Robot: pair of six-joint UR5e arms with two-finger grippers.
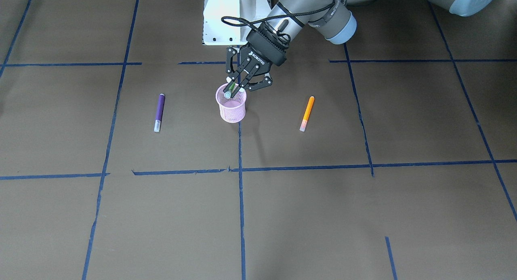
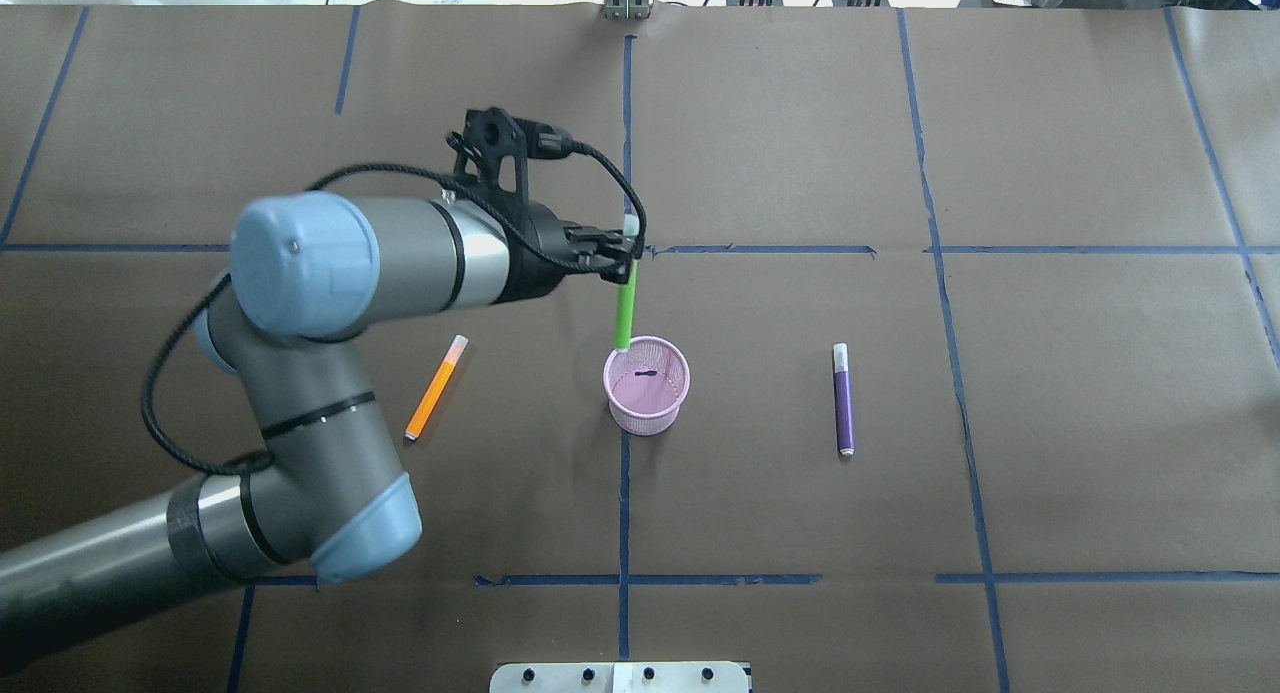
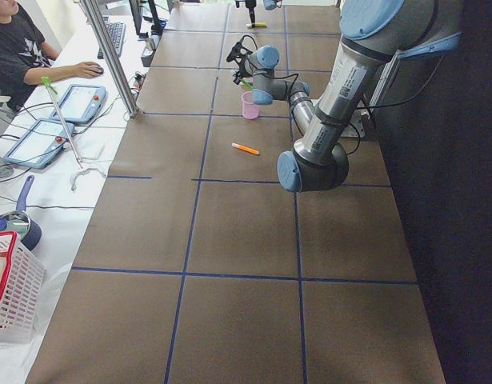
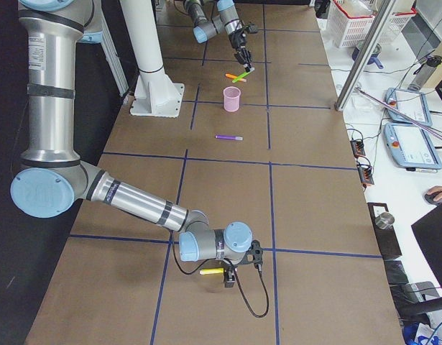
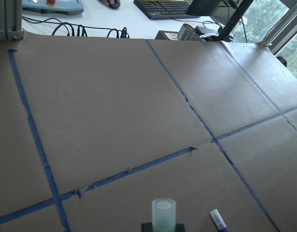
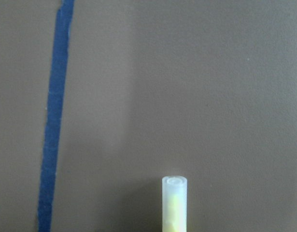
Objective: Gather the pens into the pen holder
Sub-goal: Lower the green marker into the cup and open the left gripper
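My left gripper needs to let go of the green pen inside the pink mesh pen holder [image 1: 229, 101], with the pen's pale cap leaning on the pen holder's rim.
My left gripper [image 2: 618, 261] is shut on the green pen [image 2: 625, 308] near its pale cap. The pen is held nearly level, with its green end at the far rim of the pink mesh pen holder [image 2: 647, 398]. In the front view the gripper [image 1: 238, 84] is right above the holder [image 1: 231, 110]. The orange pen [image 2: 437, 388] lies flat to the holder's left and the purple pen [image 2: 843, 403] lies flat to its right. My right gripper [image 4: 231, 273] sits low at the table's far right end. I cannot tell whether it is open or shut.
A yellow pen [image 6: 175, 205] with a pale cap shows at the bottom of the right wrist view and next to the right gripper in the exterior right view [image 4: 210, 272]. Blue tape lines [image 2: 625, 473] cross the brown table. Operators' desks stand beyond the far edge.
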